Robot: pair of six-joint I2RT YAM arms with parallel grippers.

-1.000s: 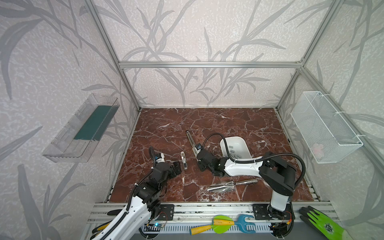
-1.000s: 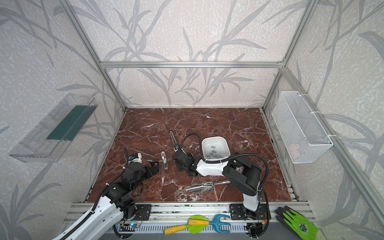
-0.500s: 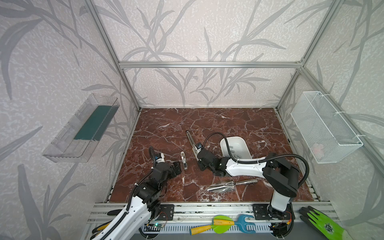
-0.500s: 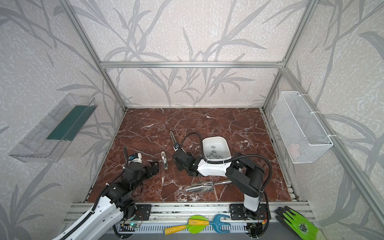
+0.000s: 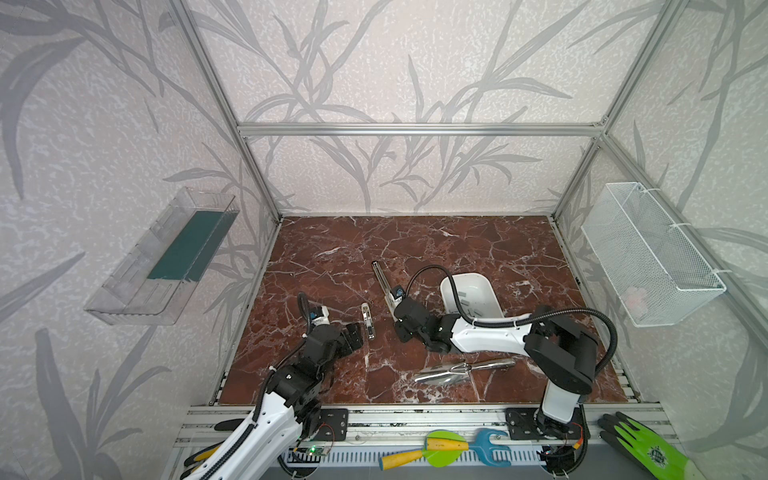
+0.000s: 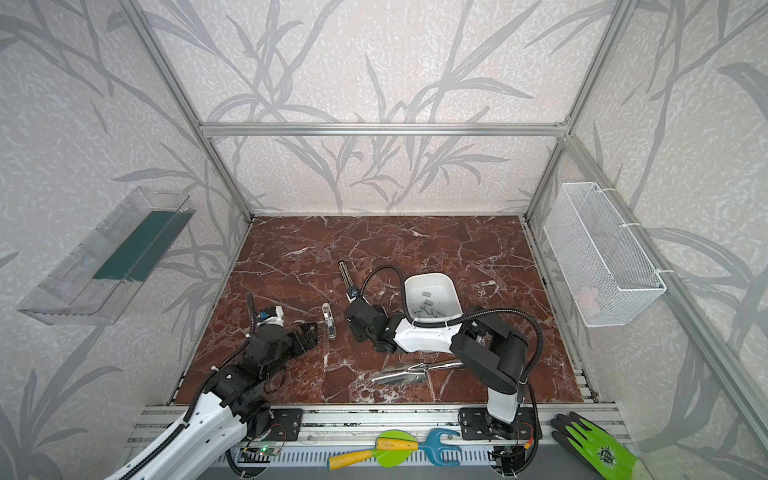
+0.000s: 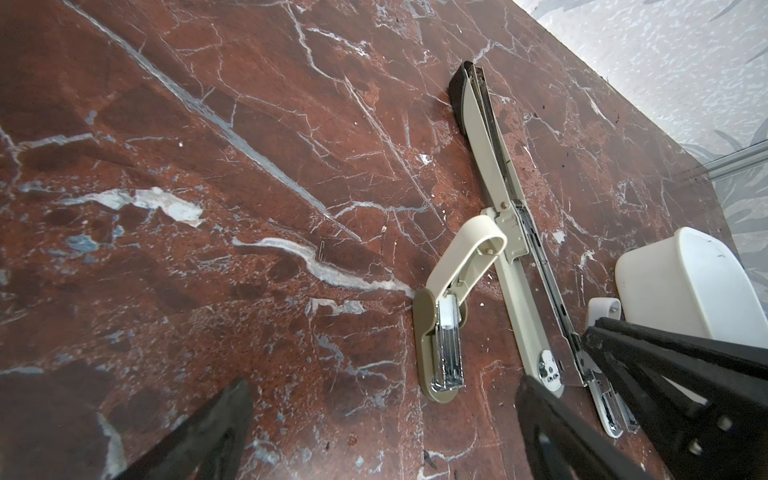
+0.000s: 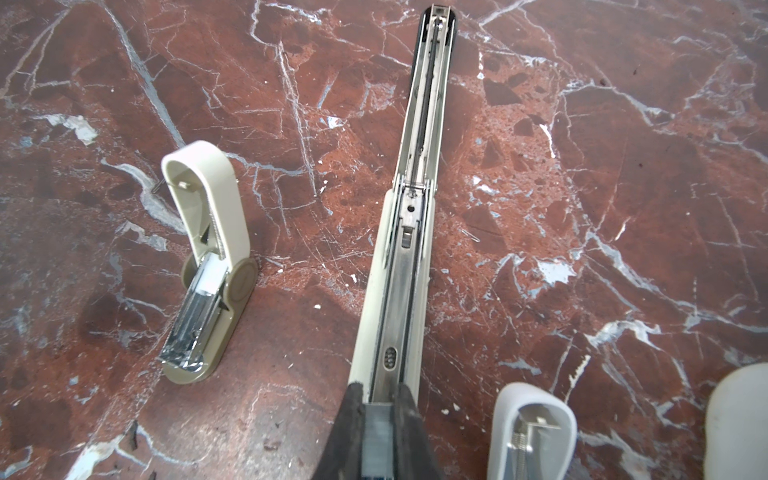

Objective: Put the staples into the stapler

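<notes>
My right gripper needs to let go of the grey strip of staples in the near end of the open stapler's metal channel [image 5: 395, 313] [image 8: 378, 458].
The stapler [image 5: 384, 286] [image 6: 347, 280] lies swung open flat on the marble, its metal channel [image 8: 409, 257] facing up. My right gripper [image 8: 378, 409] [image 5: 395, 319] is at the channel's near end, shut on a grey strip of staples [image 8: 376, 440]. More staples [image 6: 428, 309] [image 5: 467, 305] lie in the white bowl [image 6: 409, 286] [image 5: 446, 286] behind the right arm. To the stapler's left my left gripper [image 7: 382, 432] [image 5: 355, 334] hangs open and empty just above the table. The stapler [image 7: 515, 266] also shows in the left wrist view.
A small beige stapler [image 5: 368, 320] [image 8: 208, 270] [image 7: 444, 332] lies between the grippers. A white small stapler [image 8: 532, 432] sits beside the right fingers. A metal trowel [image 5: 461, 370] lies near the front. A wire basket [image 5: 648, 257] and a clear shelf [image 5: 166, 257] hang on the walls.
The right arm's elbow has shifted slightly. Both grippers stay where they were, the right still shut on the strip.
</notes>
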